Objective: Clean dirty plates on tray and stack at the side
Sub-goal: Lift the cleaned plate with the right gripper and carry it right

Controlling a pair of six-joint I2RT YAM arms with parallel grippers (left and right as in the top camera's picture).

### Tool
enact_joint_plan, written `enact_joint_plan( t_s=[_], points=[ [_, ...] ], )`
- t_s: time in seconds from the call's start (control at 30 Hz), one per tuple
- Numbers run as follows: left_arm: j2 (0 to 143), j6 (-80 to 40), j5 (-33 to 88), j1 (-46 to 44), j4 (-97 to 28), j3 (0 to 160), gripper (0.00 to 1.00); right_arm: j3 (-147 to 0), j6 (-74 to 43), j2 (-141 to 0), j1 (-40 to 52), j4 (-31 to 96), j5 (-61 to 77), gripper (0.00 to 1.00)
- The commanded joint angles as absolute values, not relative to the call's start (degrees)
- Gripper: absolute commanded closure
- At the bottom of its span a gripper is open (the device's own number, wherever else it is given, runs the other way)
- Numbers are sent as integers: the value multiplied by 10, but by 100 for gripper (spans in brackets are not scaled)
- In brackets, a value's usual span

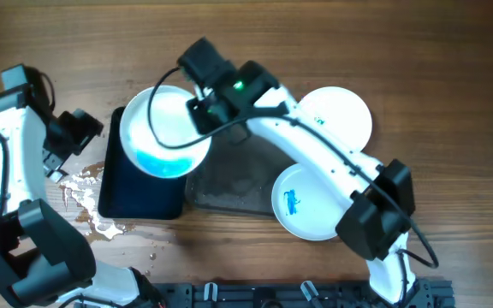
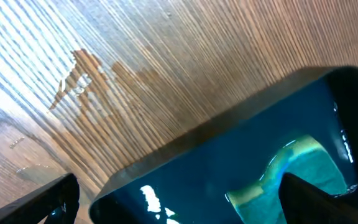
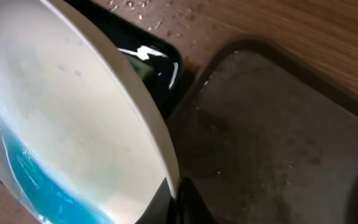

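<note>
The robot's right gripper will set the white plate on the bare wooden table [image 1: 427, 113] next to the back plate, clear of the grey tray.
My right gripper [image 1: 202, 107] is shut on the rim of a white plate [image 1: 165, 128] and holds it tilted over the narrow black tray [image 1: 139, 192]. Blue liquid pools at the plate's low edge. In the right wrist view the fingers [image 3: 178, 198] pinch that plate's rim [image 3: 73, 93]. A second plate [image 1: 306, 201] with a blue smear lies at the front right of the dark grey tray [image 1: 234, 184]. A third plate [image 1: 336, 115], also with a blue smear, lies at the back right of the grey tray. My left gripper [image 1: 82, 128] is open and empty left of the black tray.
The black tray [image 2: 229, 155] holds blue-tinted water and a green-yellow sponge [image 2: 291, 165], seen between my open left fingers [image 2: 179, 205]. Water is spilled on the wooden table [image 1: 84, 188] left of the black tray. The grey tray [image 3: 278, 137] is wet.
</note>
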State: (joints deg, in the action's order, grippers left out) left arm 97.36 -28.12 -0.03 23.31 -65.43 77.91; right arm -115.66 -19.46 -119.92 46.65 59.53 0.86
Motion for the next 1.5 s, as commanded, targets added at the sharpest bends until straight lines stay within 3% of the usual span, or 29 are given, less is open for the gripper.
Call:
enact_joint_plan(
  t_s=[0.0, 0.3, 0.53, 0.77, 1.07, 1.47],
  points=[
    [964, -272, 39, 265, -659, 788, 0, -1170, -225, -1204, 506, 568, -93, 96],
    [964, -269, 66, 299, -671, 788, 0, -1170, -180, -1204, 569, 554, -328, 95],
    [964, -267, 67, 299, -676, 788, 0, -1169, 34, -1205, 639, 451, -585, 95],
    [964, -267, 67, 299, -675, 788, 0, -1164, 127, -1206, 676, 391, -622, 95],
    [964, -267, 75, 299, -675, 788, 0, -1139, 336, -1206, 694, 305, -665, 95],
    [964, -267, 75, 299, -675, 788, 0, -1139, 343, -1206, 701, 293, -676, 96]
  ],
)
